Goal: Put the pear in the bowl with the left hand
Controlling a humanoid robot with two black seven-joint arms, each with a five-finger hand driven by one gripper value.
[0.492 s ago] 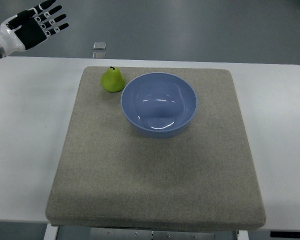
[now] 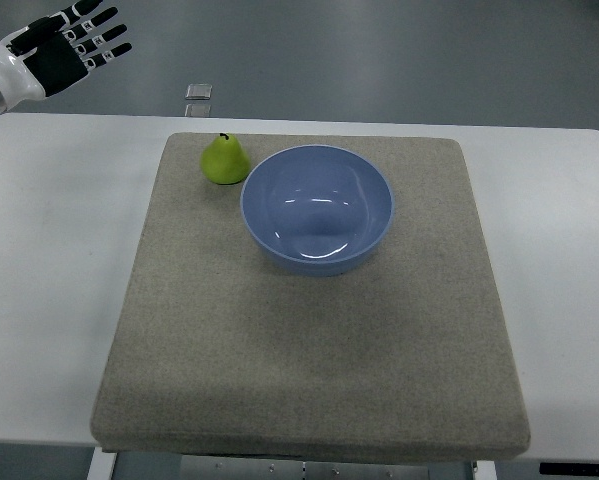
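Observation:
Next, I need to move my left gripper to the green pear beside the blue bowl and close it around the pear's round body (image 2: 225, 163), below its stem.
A green pear (image 2: 224, 160) stands upright on the grey felt mat (image 2: 309, 340), just left of the blue bowl (image 2: 317, 208) and nearly touching its rim. The bowl holds nothing. My left hand (image 2: 64, 48) hovers at the top left corner, beyond the table's far edge and well away from the pear. Its black and white fingers (image 2: 97, 45) are spread and hold nothing. No right hand shows.
The mat lies on a white table (image 2: 49, 290). A small pale square object (image 2: 199, 91) lies on the grey floor beyond the table's far edge.
My left hand has drawn back a little toward the top left corner. Pear and bowl have not moved.

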